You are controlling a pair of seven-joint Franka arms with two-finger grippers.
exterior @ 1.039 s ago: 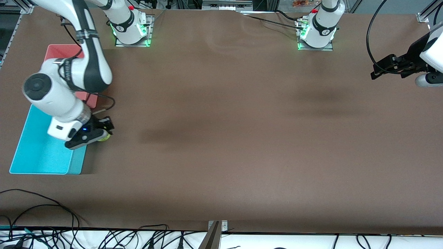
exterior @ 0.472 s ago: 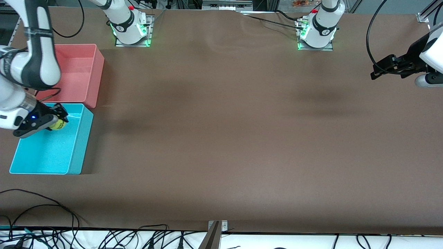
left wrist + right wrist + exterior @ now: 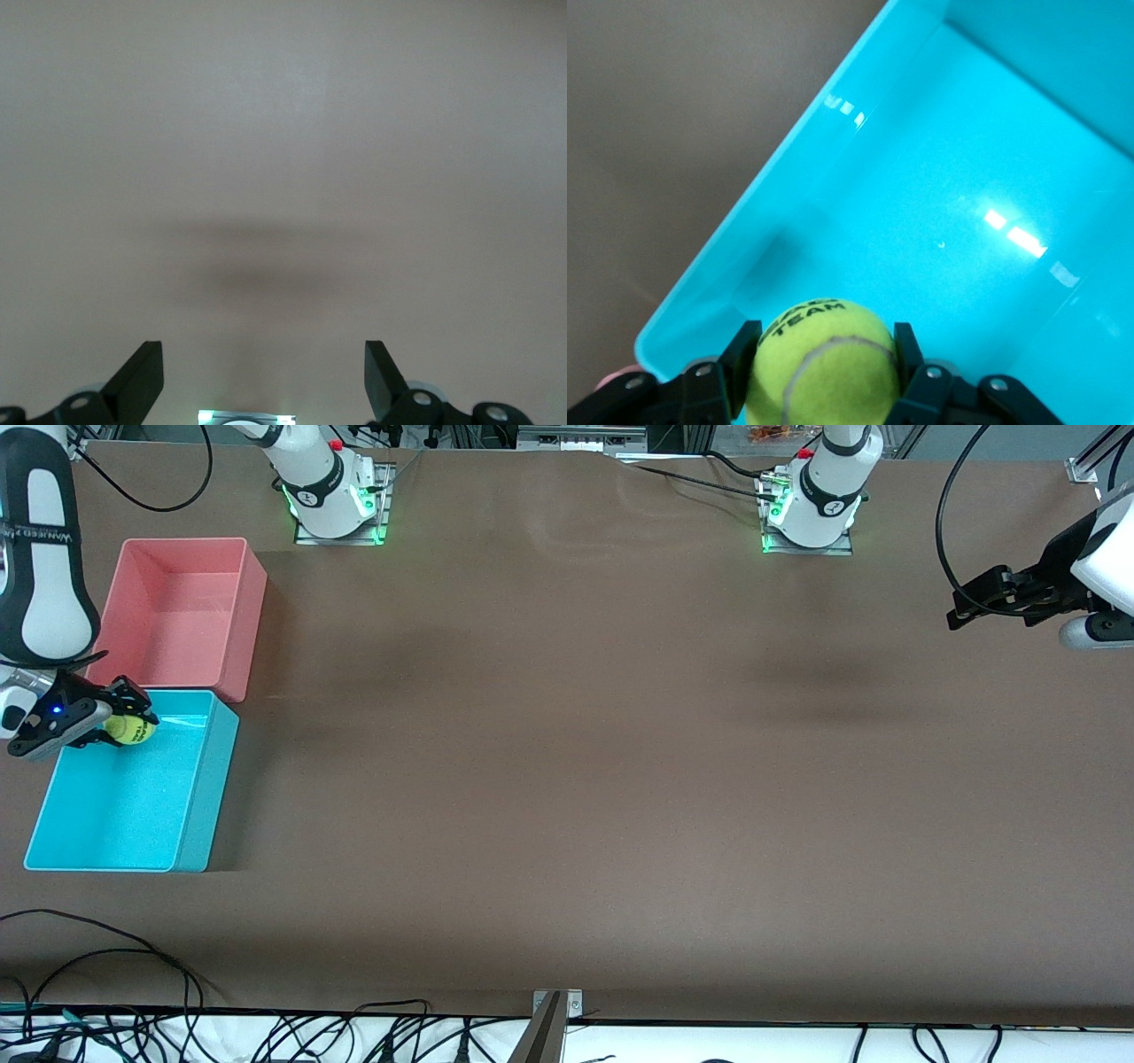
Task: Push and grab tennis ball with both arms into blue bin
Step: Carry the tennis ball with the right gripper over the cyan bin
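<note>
My right gripper needs to release the tennis ball on the bottom of the blue bin, near the blue bin's side (image 3: 174,754) (image 3: 819,257) next to the open table.
My right gripper (image 3: 124,722) is shut on the tennis ball (image 3: 129,730), a fuzzy yellow-green ball with dark print, and holds it over the blue bin (image 3: 199,802) at the bin's end next to the pink-red bin. In the right wrist view the ball (image 3: 826,359) sits between the two black fingers (image 3: 741,359) above the bin's cyan floor (image 3: 948,248). My left gripper (image 3: 961,607) is open and empty, held in the air over the table at the left arm's end, where the arm waits. In the left wrist view its fingers (image 3: 142,376) stand wide apart over bare brown table.
A pink-red bin (image 3: 252,602) stands against the blue bin, farther from the front camera. Two white arms with green-lit bases (image 3: 337,505) stand along the table's edge by the robots. Cables (image 3: 106,948) lie along the edge nearest the front camera.
My right gripper has carried the tennis ball from above the table beside the blue bin to over the bin, toward its end next to the pink-red bin. The left arm has not moved.
</note>
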